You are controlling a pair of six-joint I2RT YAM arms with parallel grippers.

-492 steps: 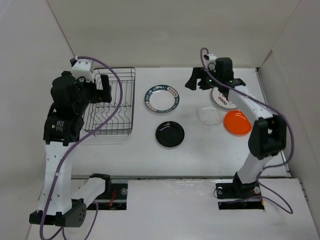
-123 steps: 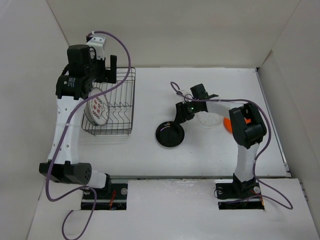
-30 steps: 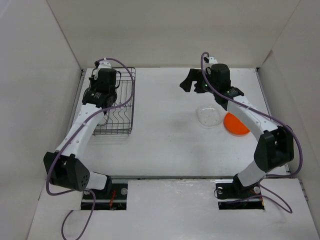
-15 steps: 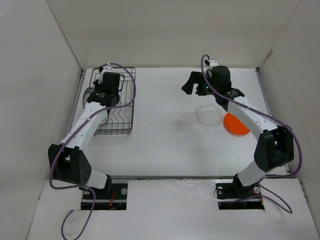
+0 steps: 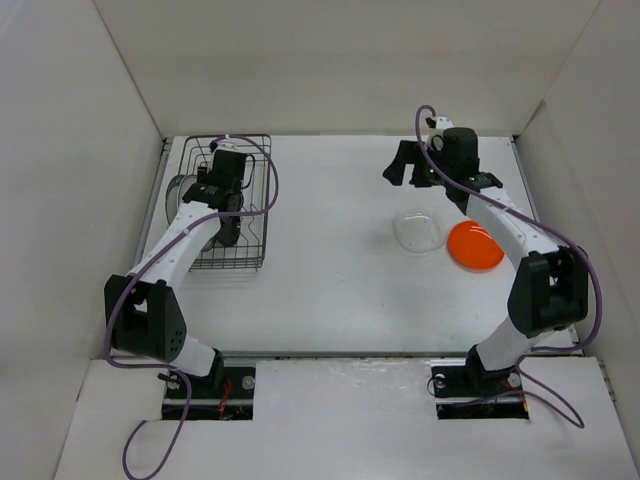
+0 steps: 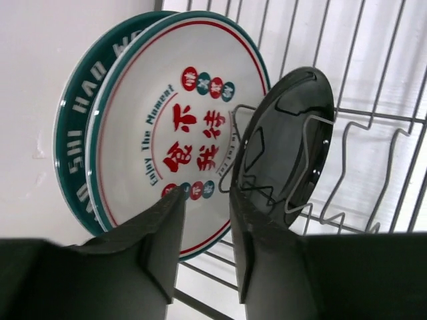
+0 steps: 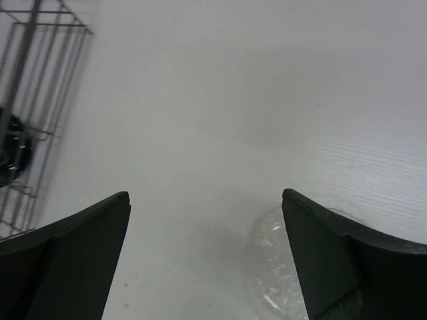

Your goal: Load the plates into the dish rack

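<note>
Next, my right gripper closes on the clear plate's edge, on the side (image 5: 442,234) that faces the orange plate.
The dish rack (image 5: 252,200) stands at the far left of the table. Three plates stand on edge in it: a dark-rimmed one (image 6: 72,133), the white one with red markings (image 6: 180,113) and the glossy black one (image 6: 287,147) in the zigzag dividers. My left gripper (image 6: 205,192) hangs inside the rack, open by a narrow gap, nothing between its fingers; the black plate's edge is just beside the right finger. The clear plate (image 5: 419,231) and orange plate (image 5: 475,245) lie flat at the right. My right gripper (image 5: 405,165) hovers wide open behind the clear plate (image 7: 293,267).
White walls close the table in at the left, back and right. The rack's wire wall (image 7: 40,100) shows at the left of the right wrist view. The left arm's purple cable (image 5: 262,170) loops over the rack.
My left gripper's jaws have parted and stand off the black plate, which stays upright in the rack. The right gripper has drifted a little to the right.
</note>
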